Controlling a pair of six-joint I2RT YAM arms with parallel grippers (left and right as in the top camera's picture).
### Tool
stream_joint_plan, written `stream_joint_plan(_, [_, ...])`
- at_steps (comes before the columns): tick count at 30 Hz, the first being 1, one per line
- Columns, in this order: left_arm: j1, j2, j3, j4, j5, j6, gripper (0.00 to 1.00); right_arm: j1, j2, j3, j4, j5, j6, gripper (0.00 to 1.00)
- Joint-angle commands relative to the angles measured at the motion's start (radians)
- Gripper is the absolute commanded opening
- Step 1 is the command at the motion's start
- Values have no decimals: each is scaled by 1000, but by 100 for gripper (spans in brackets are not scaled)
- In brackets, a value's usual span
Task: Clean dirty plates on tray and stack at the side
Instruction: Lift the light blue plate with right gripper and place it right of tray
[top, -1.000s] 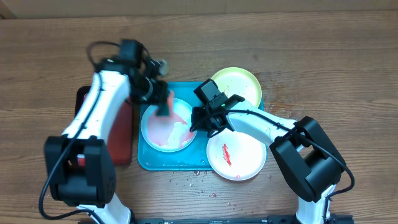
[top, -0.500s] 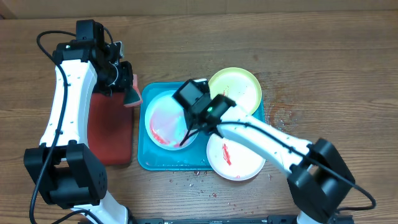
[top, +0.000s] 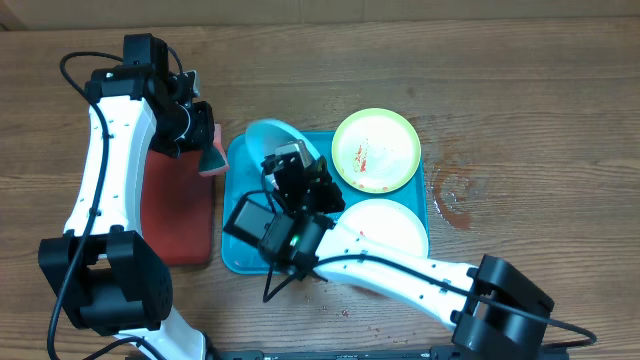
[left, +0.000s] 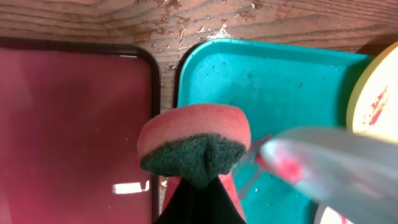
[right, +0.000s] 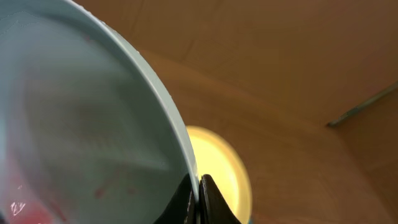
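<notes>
Next, my right gripper releases the light blue plate onto the wet patch of table (top: 476, 178) that is beside the yellow-green plate.
My right gripper (top: 291, 160) (right: 199, 186) is shut on the rim of the light blue plate (top: 274, 134) (right: 81, 124) and holds it tilted on edge above the back of the turquoise tray (top: 234, 258). Red smears show on the plate's face. My left gripper (top: 205, 140) (left: 199, 202) is shut on a red sponge with a dark green pad (left: 196, 140), above the gap between the two trays. The blue plate is a blur to its right in the left wrist view (left: 336, 162). The yellow-green plate (top: 376, 150), smeared red, lies at the tray's back right. The white plate (top: 388, 228) lies at its front right.
A dark red tray (top: 175, 225) (left: 74, 118) lies left of the turquoise tray (left: 261, 81). Water drops and red crumbs spot the wooden table in front of and to the right of the tray. My right arm crosses low over the tray's front.
The right gripper has lifted the light blue plate off the tray and tipped it on edge. The left gripper drew the sponge back off the plate to the left, then stayed there.
</notes>
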Motion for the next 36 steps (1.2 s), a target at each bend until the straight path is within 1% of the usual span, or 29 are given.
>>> stream_joint_plan(1, [-6,-6,22,-8,-2,-18,4,38,-29,35,31,305,13,4])
stream_joint_plan(15, [-7,-6,22,-14,-2,-18,4,50,-29,34,37,294,19,4])
stream_joint_plan(17, [-7,-6,22,-15,-2,-17,4,50,-29,34,36,253,22,4])
stream_joint_plan(20, [-7,-6,22,-15,-2,-17,4,43,-29,34,36,137,22,4])
stream_joint_plan(22, [-7,-6,22,-16,-2,-17,4,36,-29,34,34,44,22,4])
stream_joint_plan(25, [-7,-6,22,-25,-2,-17,4,12,-29,34,20,-171,35,4])
stream_joint_plan(26, [-7,-6,22,-27,-2,-17,4,-2,-29,34,5,-242,67,4])
stream_joint_plan(27, [-7,-6,22,-33,-2,-17,4,-44,-29,34,-41,-396,165,4])
stream_joint_plan(29, [-7,-6,21,-36,-2,-17,4,-105,-29,34,-77,-581,240,4])
stream_joint_plan(30, [-7,-6,21,-37,-2,-17,4,-123,-29,34,-81,-643,249,4])
stream_joint_plan(31, [-7,-6,21,-37,-2,-17,4,-188,-29,33,-84,-824,254,4])
stream_joint_plan(32, [-7,-6,21,-36,-2,-17,4,-228,-29,33,-84,-927,253,4])
stream_joint_plan(34, [-7,-6,21,-41,-2,-17,4,-306,-29,33,-84,-1088,240,4])
stream_joint_plan(36, [-8,-6,21,-44,-2,-17,5,-380,-31,33,-81,-1234,184,4])
